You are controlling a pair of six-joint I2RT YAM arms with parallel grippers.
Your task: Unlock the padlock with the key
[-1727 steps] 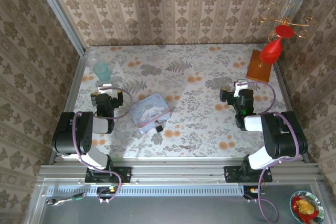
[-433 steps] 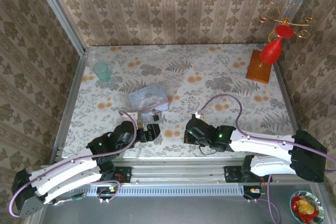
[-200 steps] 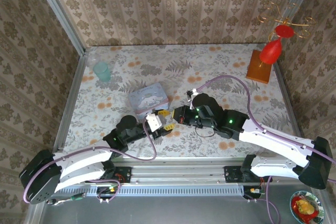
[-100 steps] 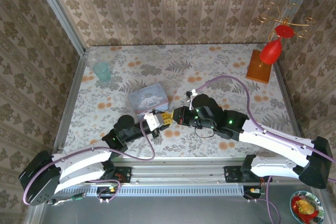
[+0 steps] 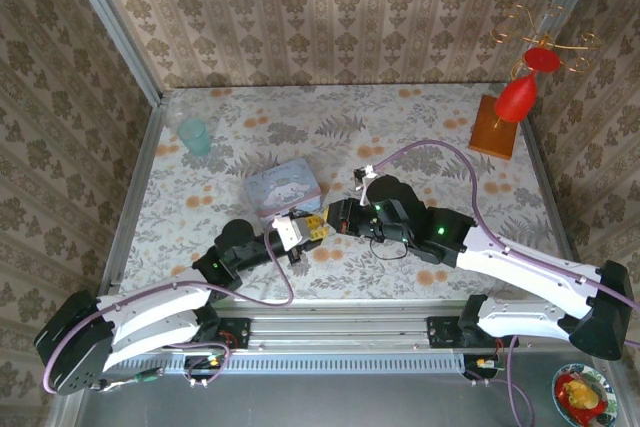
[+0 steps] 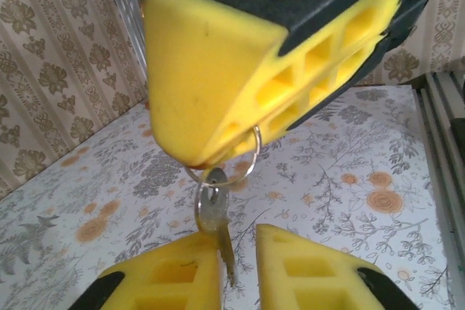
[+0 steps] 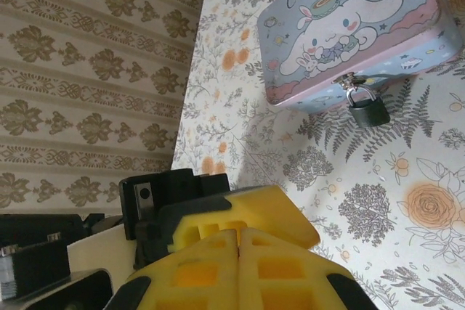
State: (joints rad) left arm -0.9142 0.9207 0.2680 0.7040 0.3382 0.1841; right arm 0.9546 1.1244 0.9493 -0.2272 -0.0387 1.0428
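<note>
The robot's right gripper pinches only the ring and the key dangles, so the left gripper needs to hold the blade while the right gripper takes the key's head (image 6: 212, 202).
The small dark padlock (image 7: 368, 110) hangs from the hasp of the pale blue cartoon tin (image 7: 349, 27) (image 5: 285, 187), untouched. Just in front of the tin both grippers meet tip to tip above the table. My right gripper (image 7: 238, 236) (image 5: 328, 221) is shut, and its yellow fingers (image 6: 218, 70) pinch a thin key ring (image 6: 251, 157). The silver key (image 6: 211, 205) dangles from that ring. Its blade hangs in the narrow gap of my left gripper (image 6: 238, 241) (image 5: 312, 224), against one finger, with table showing between it and the other finger.
A teal cup (image 5: 193, 135) stands at the back left. A red ornament on a wooden base (image 5: 497, 125) stands at the back right. Patterned walls close three sides. The floral table (image 5: 420, 137) is bare to the right of the tin.
The left jaws have narrowed around the hanging key. Both grippers have risen and come together, tip to tip. The right gripper has closed on the ring.
</note>
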